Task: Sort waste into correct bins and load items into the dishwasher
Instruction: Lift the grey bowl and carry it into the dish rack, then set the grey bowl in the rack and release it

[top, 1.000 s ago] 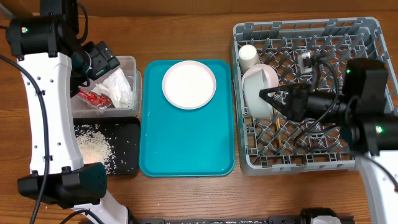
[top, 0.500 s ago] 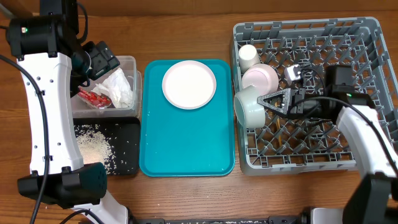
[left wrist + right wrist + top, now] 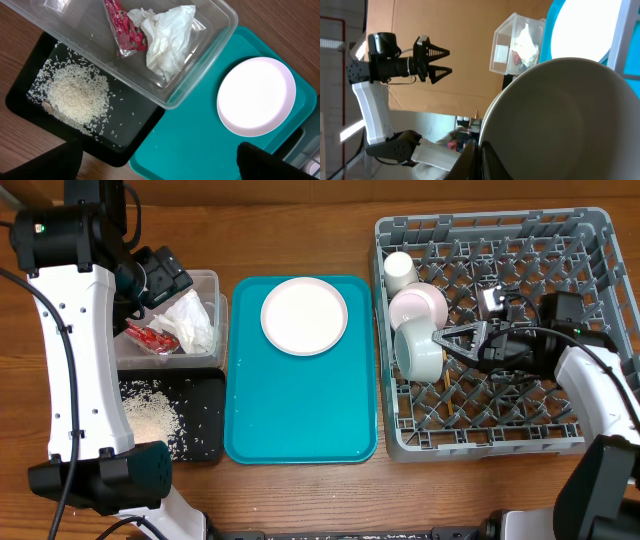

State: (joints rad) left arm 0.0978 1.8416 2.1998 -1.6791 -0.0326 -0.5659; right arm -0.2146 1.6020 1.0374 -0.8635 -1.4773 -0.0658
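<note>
The pale whitish bowl will go into the grey dishwasher rack (image 3: 433,382), where my right gripper should release it just in front of the pink bowl.
In the grey dishwasher rack (image 3: 590,430) my right gripper (image 3: 438,340) is shut on the rim of the pale whitish bowl (image 3: 417,353), which stands on its side. That bowl (image 3: 560,115) fills the right wrist view, its edge pinched between the fingers of the right gripper (image 3: 481,156). A pink bowl (image 3: 418,304) and a cream cup (image 3: 399,270) sit just behind it. The white plate (image 3: 304,315) lies on the teal tray (image 3: 300,415). My left gripper (image 3: 165,280) hangs open above the clear tub (image 3: 207,280), which holds the white napkin (image 3: 167,35) and red wrapper (image 3: 122,27). Rice (image 3: 75,95) lies in the black tray (image 3: 125,150).
The teal tray lies between the two bins and the rack. The left arm's white links (image 3: 80,350) rise along the table's left edge. The right arm (image 3: 590,380) reaches across the rack's right half. Bare wood shows along the table's front edge.
My right arm has come down low over the rack and shifted the whitish bowl a little right, beside the pink bowl. The left arm has not moved.
</note>
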